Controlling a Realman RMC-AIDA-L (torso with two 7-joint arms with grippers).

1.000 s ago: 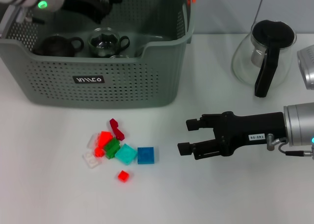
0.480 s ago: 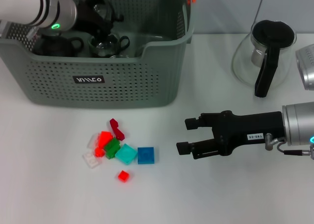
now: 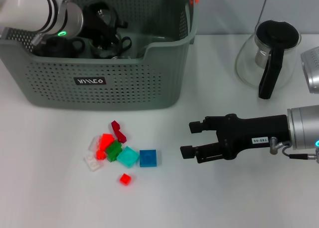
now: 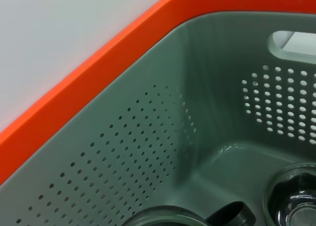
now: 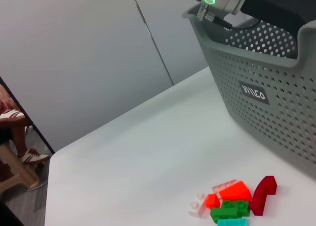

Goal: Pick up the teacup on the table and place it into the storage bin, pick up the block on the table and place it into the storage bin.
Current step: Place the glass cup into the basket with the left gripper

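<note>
Next, my right gripper should move in and close on the sides of the blue block (image 3: 148, 158) that lies beside the teal block.
My left gripper (image 3: 97, 19) is down inside the storage bin (image 3: 102, 81), shut on a glass teacup whose handle points right. Below it in the bin rest a dark teacup (image 3: 57, 46) and a glass teacup (image 3: 110, 44), part hidden by the gripper. The left wrist view shows the storage bin's wall (image 4: 148, 137), its orange rim (image 4: 98, 72) and two cup rims. Several blocks lie on the table in front of the bin, among them a blue block (image 3: 148, 158), a teal block (image 3: 128, 157) and a green block (image 3: 113, 150). My right gripper (image 3: 187, 138) is open just right of them.
A glass carafe with a black lid and handle (image 3: 269, 53) stands at the back right, next to a silver object (image 3: 311, 68). In the right wrist view the red block (image 5: 234, 191) and dark red block (image 5: 263, 189) lie near the storage bin (image 5: 261, 87).
My left arm has moved right and down into the bin, carrying the glass teacup lower over the other glass one. The right arm and blocks have not moved.
</note>
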